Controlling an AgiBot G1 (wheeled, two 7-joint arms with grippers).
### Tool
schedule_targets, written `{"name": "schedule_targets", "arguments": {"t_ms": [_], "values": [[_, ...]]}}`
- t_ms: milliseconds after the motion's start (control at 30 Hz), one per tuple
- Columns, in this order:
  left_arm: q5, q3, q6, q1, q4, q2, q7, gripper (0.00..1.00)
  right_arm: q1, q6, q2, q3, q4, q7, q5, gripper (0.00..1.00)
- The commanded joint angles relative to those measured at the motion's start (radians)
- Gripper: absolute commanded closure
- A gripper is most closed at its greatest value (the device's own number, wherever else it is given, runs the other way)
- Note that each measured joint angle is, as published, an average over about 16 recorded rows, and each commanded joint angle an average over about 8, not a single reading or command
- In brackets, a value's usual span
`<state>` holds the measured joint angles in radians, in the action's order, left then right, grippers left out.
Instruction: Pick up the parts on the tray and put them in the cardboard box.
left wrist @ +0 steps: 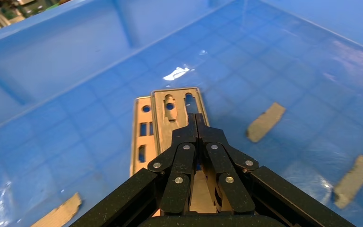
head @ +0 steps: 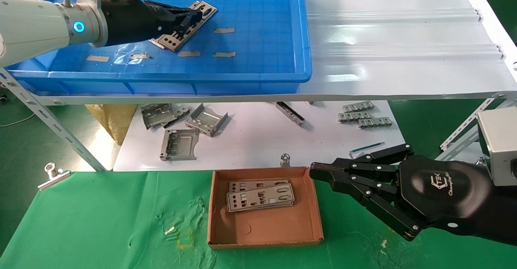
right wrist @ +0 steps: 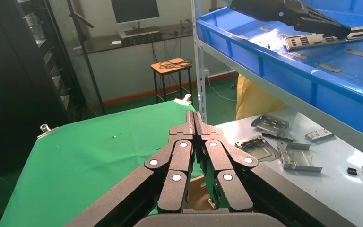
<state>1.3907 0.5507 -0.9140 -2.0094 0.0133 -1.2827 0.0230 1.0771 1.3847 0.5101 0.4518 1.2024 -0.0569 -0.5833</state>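
Observation:
My left fingers are shut by one long edge of the top part; I will open them and grip across both of the top part's long edges [left wrist: 171, 116].
In the blue tray [head: 161, 77] lie overlapping silver parts [head: 171, 40]. My left gripper [head: 198, 15] reaches in from the left. Its fingertips are shut above the top part [left wrist: 175, 106], holding nothing, and a second part [left wrist: 142, 132] lies beside and under it. From the right wrist view the same gripper [right wrist: 345, 32] shows over that part [right wrist: 331, 40]. The cardboard box [head: 264, 236] sits on the green cloth with two parts [head: 260, 196] in its back half. My right gripper [head: 313, 171] is shut and holds nothing, just beside the box's back right corner.
Tan tape strips [head: 224, 30] dot the tray floor. The white lower shelf carries bent grey brackets [head: 183, 129], ribbed clips [head: 363, 117] and a thin bar [head: 291, 113]. A binder clip [head: 52, 176] holds the green cloth [head: 101, 220]. A slanted shelf leg [head: 52, 127] stands at the left.

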Motion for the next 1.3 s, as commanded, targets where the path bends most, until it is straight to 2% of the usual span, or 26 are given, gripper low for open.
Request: {"name": "schedule_targets", "arguments": {"t_ms": [33,100,133,267,333,733,1100,1167,1300], "values": [[-0.001,0.0,-0.006,-0.001,0.003,0.0,0.003,0.26,0.0,0.0,0.0,0.0,0.0,0.0,0.0,0.62],[0.001,0.0,-0.017,-0.004,0.009,0.004,0.015,0.04,0.0,0.0,0.0,0.0,0.0,0.0,0.0,0.47],[0.001,0.001,-0.021,-0.005,0.012,0.006,0.021,0.0,0.0,0.0,0.0,0.0,0.0,0.0,0.0,0.38],[0.003,0.002,-0.036,-0.01,0.021,0.014,0.048,0.0,0.0,0.0,0.0,0.0,0.0,0.0,0.0,0.09],[0.003,0.002,-0.041,-0.012,0.023,0.018,0.06,0.0,0.0,0.0,0.0,0.0,0.0,0.0,0.0,0.0],[-0.001,-0.001,-0.031,-0.01,0.011,0.019,0.1,0.0,0.0,0.0,0.0,0.0,0.0,0.0,0.0,0.0],[-0.003,-0.003,-0.016,-0.004,-0.01,0.006,0.094,0.0,0.0,0.0,0.0,0.0,0.0,0.0,0.0,0.0],[-0.004,-0.003,-0.011,-0.003,-0.013,0.004,0.09,0.1,0.0,0.0,0.0,0.0,0.0,0.0,0.0,0.0],[-0.008,-0.006,-0.006,0.001,-0.018,0.002,0.083,0.58,0.0,0.0,0.0,0.0,0.0,0.0,0.0,0.0]]}}
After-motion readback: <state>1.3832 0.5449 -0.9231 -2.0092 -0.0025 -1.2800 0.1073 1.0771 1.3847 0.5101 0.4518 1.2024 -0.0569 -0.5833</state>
